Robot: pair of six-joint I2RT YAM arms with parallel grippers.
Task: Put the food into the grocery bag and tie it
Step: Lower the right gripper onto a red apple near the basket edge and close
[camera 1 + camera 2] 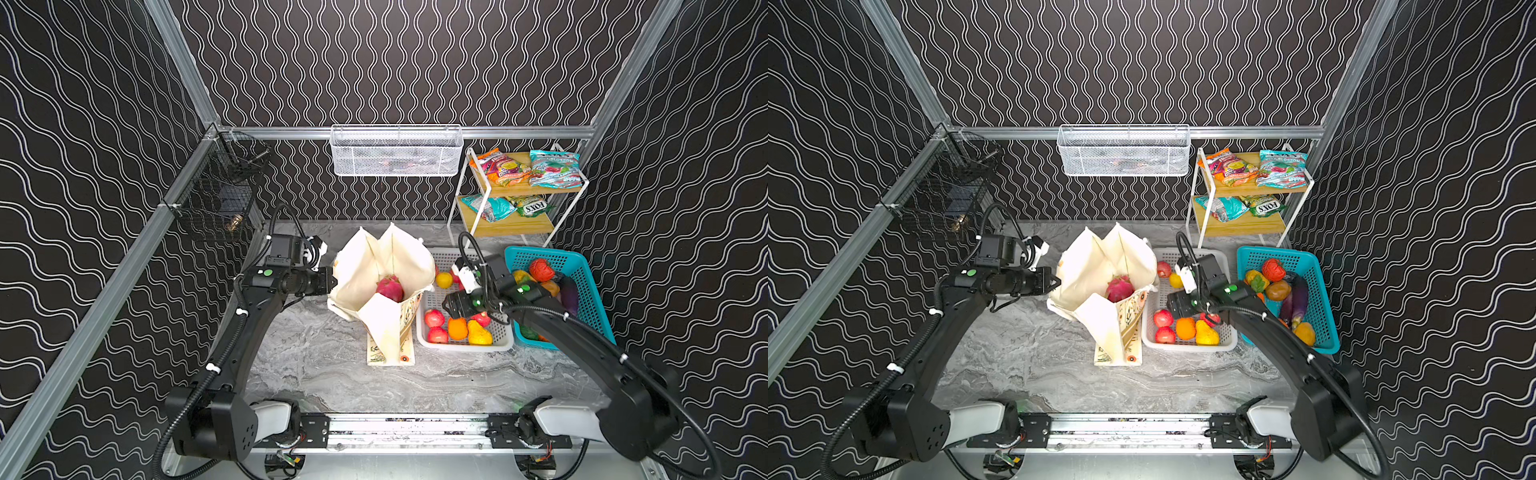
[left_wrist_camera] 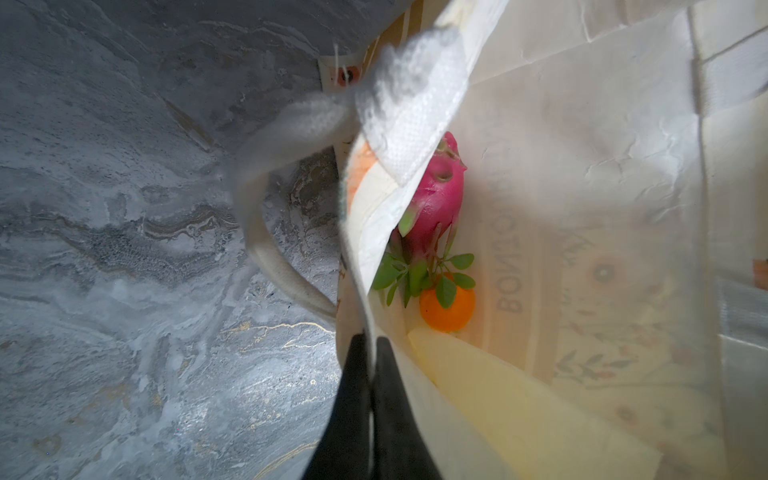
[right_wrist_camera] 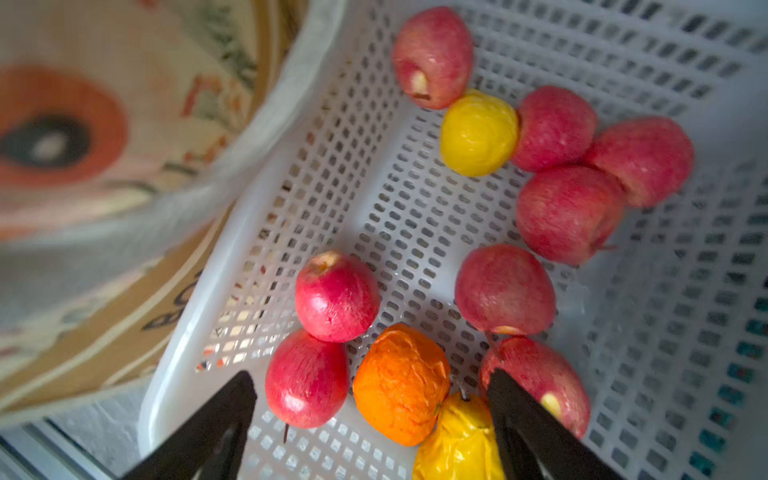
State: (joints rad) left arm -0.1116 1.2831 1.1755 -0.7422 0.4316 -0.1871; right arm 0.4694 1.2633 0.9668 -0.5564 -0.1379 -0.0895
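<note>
The red apple (image 1: 434,318) (image 3: 337,297) at the white basket's bag side, just behind the near-corner apple, will have my right gripper close around its middle.
The cream grocery bag (image 1: 365,266) stands open mid-table in both top views. Inside lie a magenta dragon fruit (image 1: 390,287) (image 2: 436,195) and a leafy orange (image 2: 449,309). My left gripper (image 1: 332,279) (image 2: 370,345) is shut on the bag's left rim, with cloth pinched between its fingers. My right gripper (image 3: 370,376) hangs open over the white basket (image 1: 461,347), straddling a red apple (image 3: 307,380), an orange (image 3: 401,384) and a yellow pear (image 3: 457,440), holding nothing. A red ribbed fruit (image 1: 541,269) lies in the teal basket (image 1: 582,270).
A white-framed wooden shelf rack (image 1: 511,224) at the back right carries snack packets, one of them teal (image 1: 555,168). A white wire basket (image 1: 397,149) hangs on the back wall and a black one (image 1: 216,195) on the left wall. The bag's strap (image 2: 266,249) loops outside it.
</note>
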